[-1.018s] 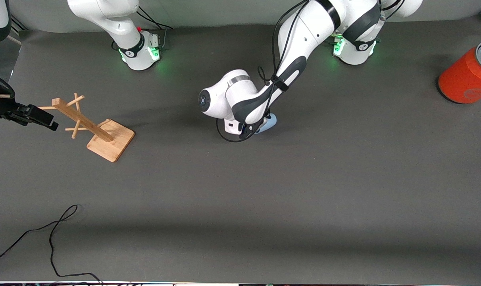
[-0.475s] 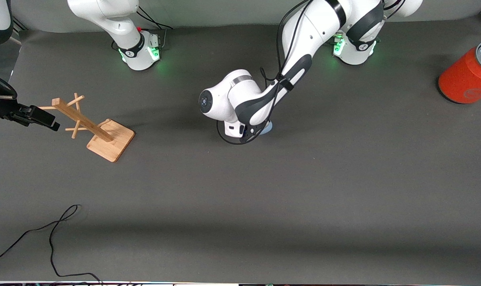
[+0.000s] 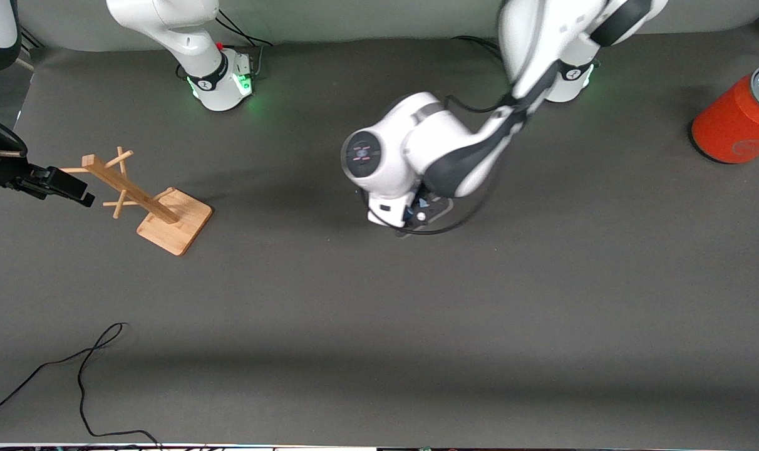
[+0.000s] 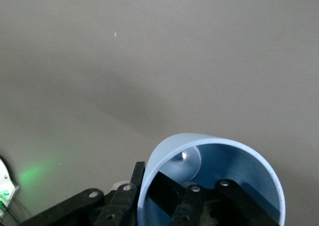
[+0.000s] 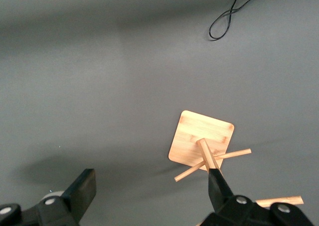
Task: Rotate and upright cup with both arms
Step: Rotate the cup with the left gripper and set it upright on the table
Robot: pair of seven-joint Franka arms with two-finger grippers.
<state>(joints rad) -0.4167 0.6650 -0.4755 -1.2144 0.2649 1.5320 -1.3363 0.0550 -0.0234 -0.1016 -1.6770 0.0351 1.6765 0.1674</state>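
Note:
Next, my left gripper lets go of the cup on the bare mat (image 3: 414, 222) between the wooden rack and the orange can, level with the base of the rack.
The cup (image 4: 239, 161), a small light blue tumbler, shows at the bottom of the left wrist view, right of centre, with its open mouth toward the camera. My left gripper (image 4: 151, 178) is shut on its rim, one finger inside the wall and one outside. In the front view only a sliver of the cup (image 3: 422, 202) shows under the left wrist, which hangs over the middle of the table. My right gripper (image 3: 72, 190) waits open with nothing between its fingers (image 5: 84, 188), over the right arm's end of the table beside the wooden rack.
A wooden peg rack (image 3: 160, 210) on a square base (image 5: 202, 136) stands toward the right arm's end. A large orange can (image 3: 736, 122) stands at the left arm's end. A black cable (image 3: 72, 369) lies on the mat nearest the front camera.
The left arm has risen and swung toward its own end of the table with the cup in its grip. The right arm has not moved.

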